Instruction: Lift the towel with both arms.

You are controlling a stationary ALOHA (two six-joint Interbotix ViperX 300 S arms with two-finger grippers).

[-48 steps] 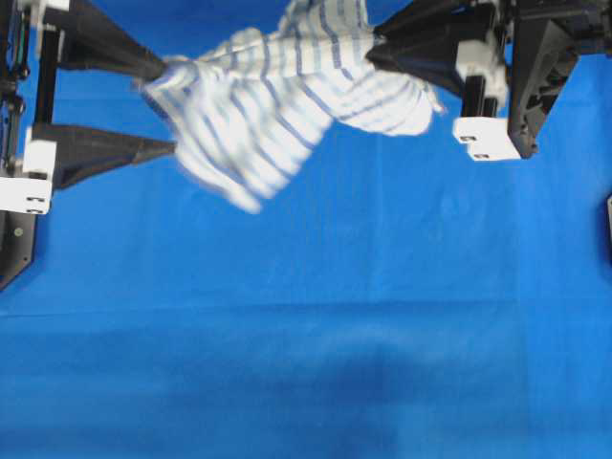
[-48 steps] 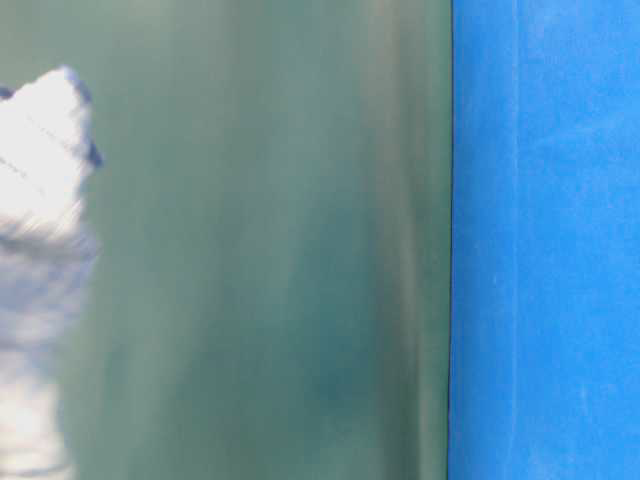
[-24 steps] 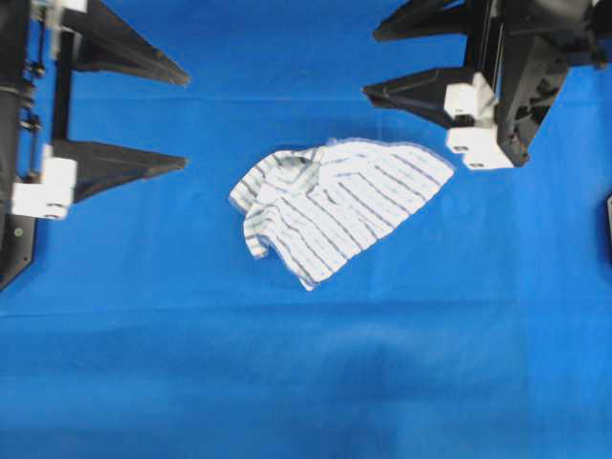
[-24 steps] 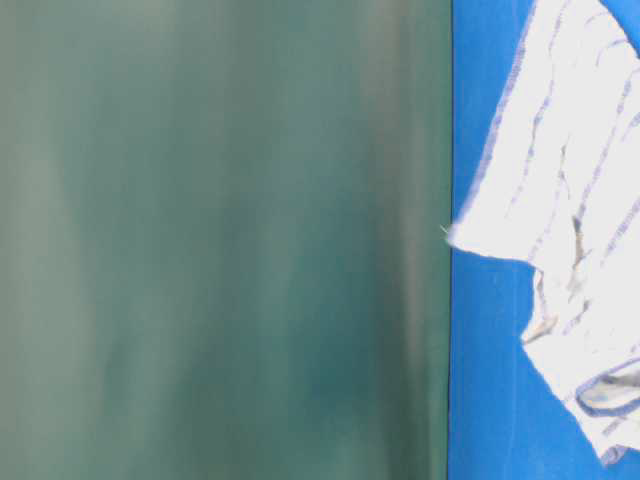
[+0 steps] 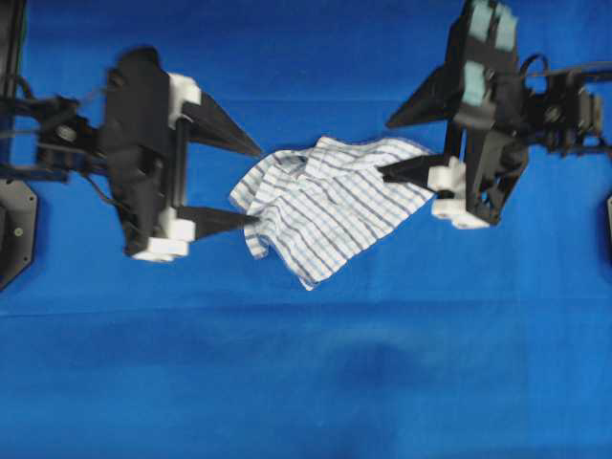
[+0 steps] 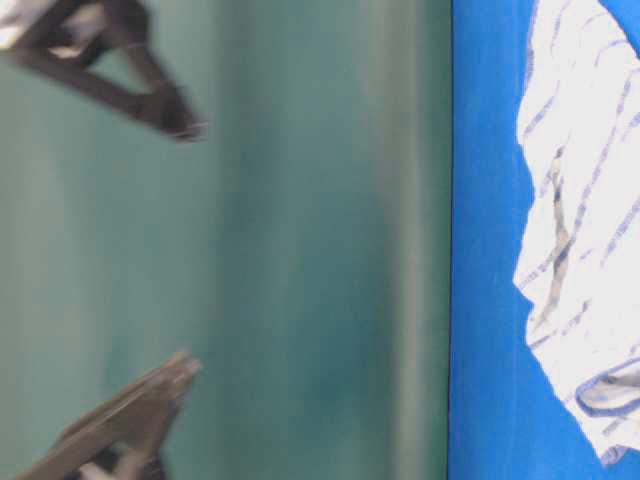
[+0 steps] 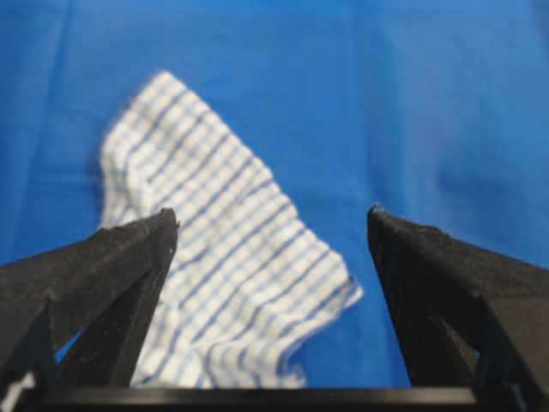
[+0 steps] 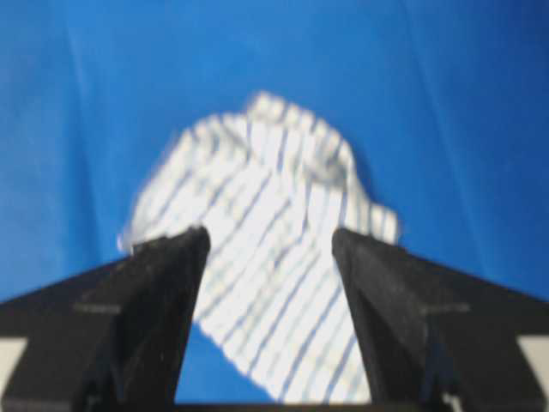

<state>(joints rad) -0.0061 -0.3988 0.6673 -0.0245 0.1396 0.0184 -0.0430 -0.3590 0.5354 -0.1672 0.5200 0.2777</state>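
The towel's near-side edge (image 5: 374,228) (image 8: 208,330) runs between its nearest corner and the end of the towel beneath my right gripper. Next, my right gripper closes on that edge about halfway between the two.
The towel (image 5: 325,206), white with thin blue checked stripes, lies crumpled on the blue table covering (image 5: 306,382). My left gripper (image 5: 256,186) is open at the towel's left end, its two black fingertips straddling that edge. My right gripper (image 5: 386,148), the one with teal parts, is open at the towel's right end. In the left wrist view the towel (image 7: 223,257) lies between and under the open left gripper (image 7: 273,215). In the right wrist view the towel (image 8: 274,249) fills the gap of the open right gripper (image 8: 270,236). Neither holds the cloth.
A black base plate (image 5: 14,239) sits at the left edge and a dark object (image 5: 608,225) at the right edge. In the table-level view the towel (image 6: 590,250) lies on the blue cover, with two black fingertips (image 6: 165,110) blurred before a green wall.
A second ago the towel hung between the raised grippers; it dropped flat onto the cover. Both open grippers have since moved in to its two ends.
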